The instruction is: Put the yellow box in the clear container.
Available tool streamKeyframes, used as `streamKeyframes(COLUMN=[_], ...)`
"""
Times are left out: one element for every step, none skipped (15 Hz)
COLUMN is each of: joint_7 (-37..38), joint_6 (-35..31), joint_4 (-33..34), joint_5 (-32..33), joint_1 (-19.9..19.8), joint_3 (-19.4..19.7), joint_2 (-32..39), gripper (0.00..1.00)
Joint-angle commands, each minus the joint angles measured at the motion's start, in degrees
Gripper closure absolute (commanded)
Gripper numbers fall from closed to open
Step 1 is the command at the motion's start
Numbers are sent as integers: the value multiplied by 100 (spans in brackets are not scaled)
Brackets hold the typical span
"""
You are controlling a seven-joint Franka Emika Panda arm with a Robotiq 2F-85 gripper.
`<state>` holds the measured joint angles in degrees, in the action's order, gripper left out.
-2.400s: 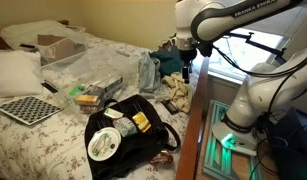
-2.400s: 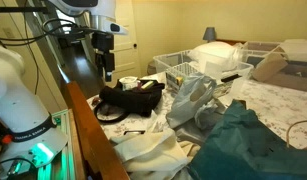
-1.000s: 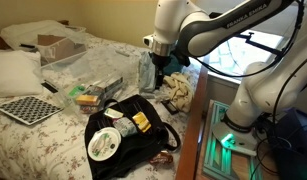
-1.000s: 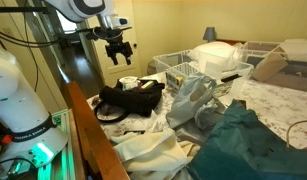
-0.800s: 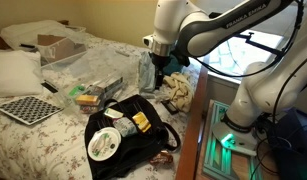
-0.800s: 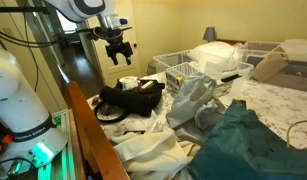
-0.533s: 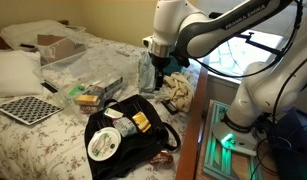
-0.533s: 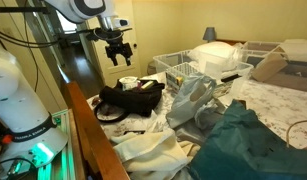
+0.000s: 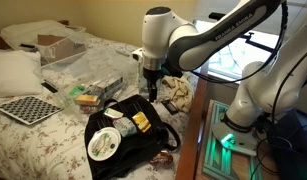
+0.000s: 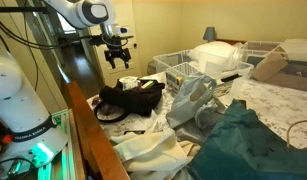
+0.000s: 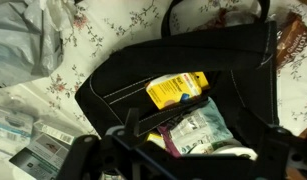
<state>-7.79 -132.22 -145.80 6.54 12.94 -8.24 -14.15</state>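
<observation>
The robot's gripper needs to next go down to the yellow box's far end (image 9: 140,117) (image 11: 158,93), the one toward the clear container, and close there.
The yellow box (image 9: 140,122) lies on the open black bag (image 9: 128,138) beside a round white item and some packets. In the wrist view the yellow box (image 11: 177,90) lies partly under a bag strap, just ahead of my gripper (image 11: 183,165). My gripper (image 9: 148,90) hangs open and empty above the bag's far edge; it also shows in an exterior view (image 10: 117,58) above the bag (image 10: 133,98). The clear container (image 9: 98,72) stands on the bed beyond the bag with a few flat boxes in it.
A brown cardboard box (image 9: 58,45), a white pillow (image 9: 13,70) and a checkered board (image 9: 28,108) lie on the bed. A clear plastic bag (image 10: 188,100) and crumpled cloths (image 10: 243,140) lie beside the black bag. The bed's wooden edge (image 10: 88,130) runs along the robot's side.
My arm has swung from the bed's edge toward the black bag and come lower, so the gripper now hangs over the bag. Nothing on the bed has moved.
</observation>
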Motion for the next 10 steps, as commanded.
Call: streamKeyframes(joint_7=[-379, -480, -563, -632, -672, -683, -481, -501, -511, -515], joint_6=[-190, -237, -255, -255, -181, -37, -205, -200, -199, -198], joint_4=[425, 493, 559, 624, 699, 778, 493, 551, 600, 636], joint_5=[-262, -319, -361, -378, -382, -377, -207, -205, -203, -202], joint_1=[66, 69, 64, 47, 24, 2, -18, -26, -31, -34], joint_3=[-63, -74, -90, -106, -119, -127, -149, -152, -155, -157], joint_2=[755, 930, 1070, 1226, 1357, 1455, 1131, 1258, 1348, 1403], gripper=[0, 0, 0, 0, 0, 0, 0, 0, 0, 0])
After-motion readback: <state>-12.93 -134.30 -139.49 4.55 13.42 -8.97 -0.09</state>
